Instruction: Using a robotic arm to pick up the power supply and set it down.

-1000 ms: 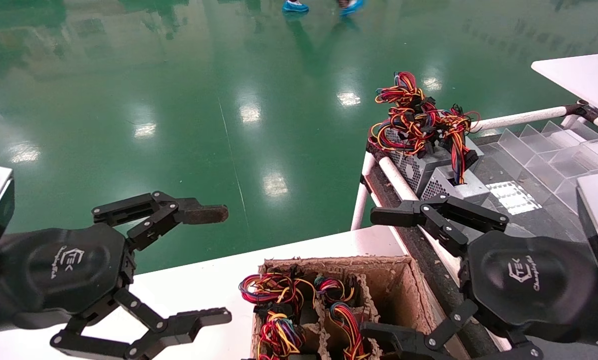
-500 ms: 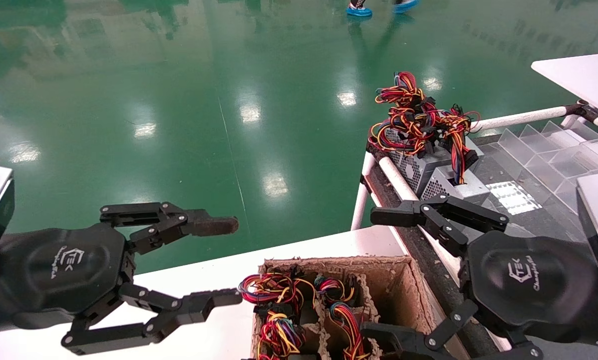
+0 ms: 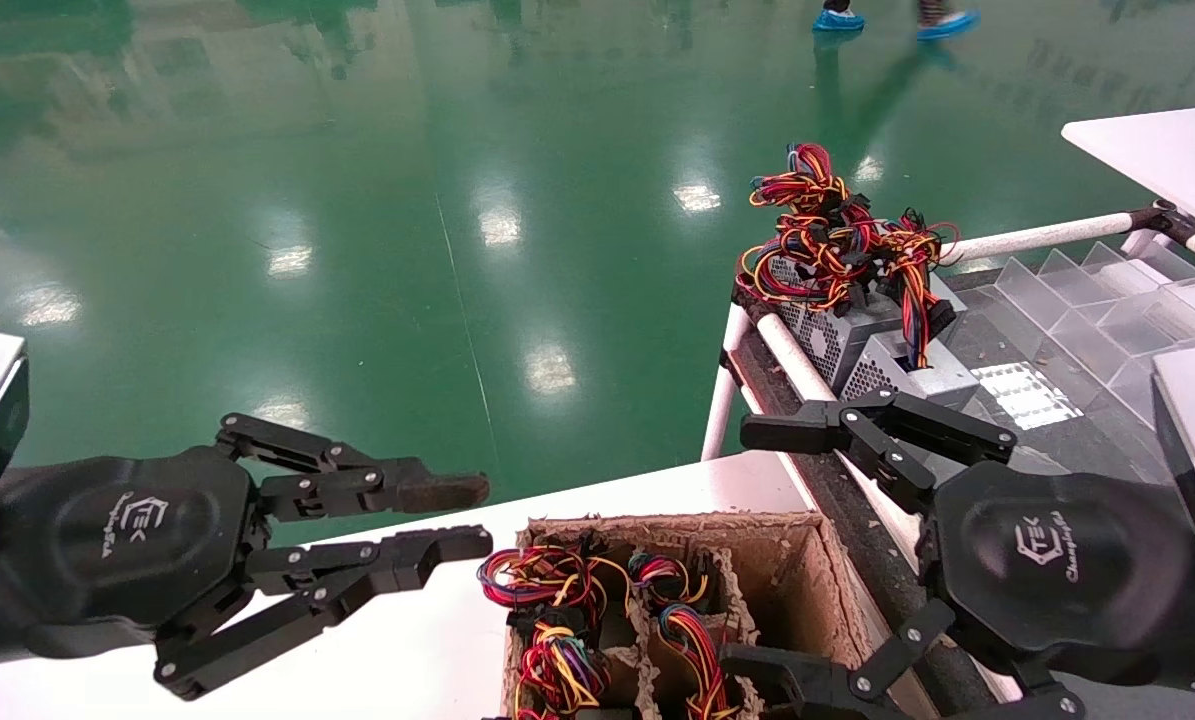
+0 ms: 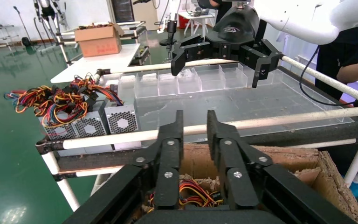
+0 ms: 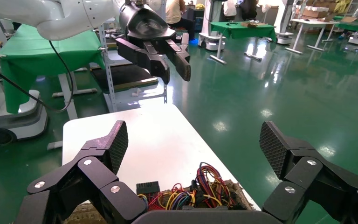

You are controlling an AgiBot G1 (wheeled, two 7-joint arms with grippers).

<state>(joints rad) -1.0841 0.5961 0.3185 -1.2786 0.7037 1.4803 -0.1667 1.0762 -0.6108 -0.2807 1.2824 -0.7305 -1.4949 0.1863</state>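
Note:
The robot's right gripper will close on the near wire bundle (image 3: 695,652) in the middle row of the crate, next to the empty compartment on the rack side.
Three grey power supplies (image 3: 862,345) with perforated grilles and tangled red, yellow and black wires (image 3: 837,240) sit at the far-left corner of a rack shelf; the left wrist view also shows these power supplies (image 4: 121,122). More wire bundles (image 3: 577,610) poke out of a cardboard crate (image 3: 797,560) below both grippers. My left gripper (image 3: 467,517) hovers over the white table just left of the crate, its jaws nearly together, holding nothing. My right gripper (image 3: 757,548) hangs wide open over the crate's right side, between crate and rack.
The rack's white tube rail (image 3: 792,360) runs between crate and power supplies. Clear plastic dividers (image 3: 1107,300) stand at the shelf's back. A white table (image 3: 407,610) holds the crate. Green floor (image 3: 357,200) lies beyond, and a second white table (image 3: 1167,150) is far right.
My left gripper's fingers have closed from wide open to a narrow gap. The right arm has not moved. A person's blue shoes moved right across the far floor.

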